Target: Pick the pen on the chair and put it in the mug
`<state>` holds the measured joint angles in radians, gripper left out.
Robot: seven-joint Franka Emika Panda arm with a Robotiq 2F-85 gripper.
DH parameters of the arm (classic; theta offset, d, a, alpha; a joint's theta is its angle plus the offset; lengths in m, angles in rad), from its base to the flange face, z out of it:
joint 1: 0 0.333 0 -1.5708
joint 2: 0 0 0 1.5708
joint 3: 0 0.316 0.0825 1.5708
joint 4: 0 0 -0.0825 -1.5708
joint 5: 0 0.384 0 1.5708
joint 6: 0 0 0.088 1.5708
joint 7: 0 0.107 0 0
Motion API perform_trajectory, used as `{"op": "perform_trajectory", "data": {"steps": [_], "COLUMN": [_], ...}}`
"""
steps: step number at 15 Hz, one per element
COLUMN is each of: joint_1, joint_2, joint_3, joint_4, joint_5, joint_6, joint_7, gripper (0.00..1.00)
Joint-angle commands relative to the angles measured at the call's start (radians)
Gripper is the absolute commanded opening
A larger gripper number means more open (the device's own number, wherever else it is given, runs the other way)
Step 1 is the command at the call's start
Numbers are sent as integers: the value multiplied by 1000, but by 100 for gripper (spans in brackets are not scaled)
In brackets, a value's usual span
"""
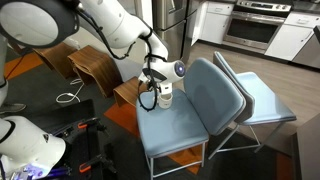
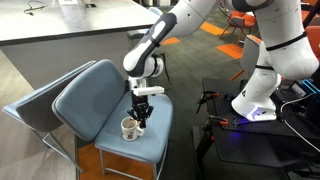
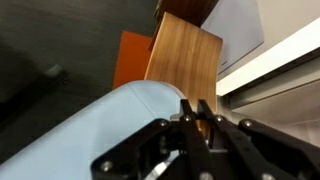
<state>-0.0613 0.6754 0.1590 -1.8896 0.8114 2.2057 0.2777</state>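
Next, my gripper lets go of the pen inside the small white mug (image 1: pixel 165 99), which is near the corner of the seat of the light blue chair.
The light blue chair (image 1: pixel 215 95) (image 2: pixel 95 100) carries the small white mug (image 1: pixel 166 97) (image 2: pixel 129 129) near the front corner of its seat. My gripper (image 1: pixel 151 93) (image 2: pixel 142 116) points down right over the mug, its fingertips at the rim. In the wrist view the fingers (image 3: pixel 197 108) are pressed almost together with a thin tan sliver between them, which looks like the pen (image 3: pixel 197 112). No pen lies on the seat in either exterior view. The mug is hidden in the wrist view; only the seat's edge (image 3: pixel 90 130) shows.
A paler grey-blue chair (image 1: pixel 268 100) (image 2: pixel 25 105) stands close behind the blue one. Bent brown wooden stools (image 1: pixel 95 65) (image 3: pixel 185 55) stand beside the seat. A white robot base (image 2: pixel 262 85) and cables are on a black stand nearby. A long counter (image 2: pixel 60 30) runs behind.
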Motion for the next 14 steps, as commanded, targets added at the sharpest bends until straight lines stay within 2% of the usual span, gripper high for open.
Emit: {"op": "perform_trajectory", "data": {"steps": [1, 6, 10, 11, 14], "joint_1": [-3, -60, -105, -109, -90], "joint_2": [71, 191, 259, 271, 277], "joint_3": [-13, -6, -20, -25, -44], "joint_4": [91, 221, 298, 312, 326], "joint_5": [29, 93, 140, 145, 150], "joint_6": [-81, -128, -243, -269, -276], "joint_7": [-53, -136, -152, -149, -142], "gripper": [3, 3, 3, 31, 51]}}
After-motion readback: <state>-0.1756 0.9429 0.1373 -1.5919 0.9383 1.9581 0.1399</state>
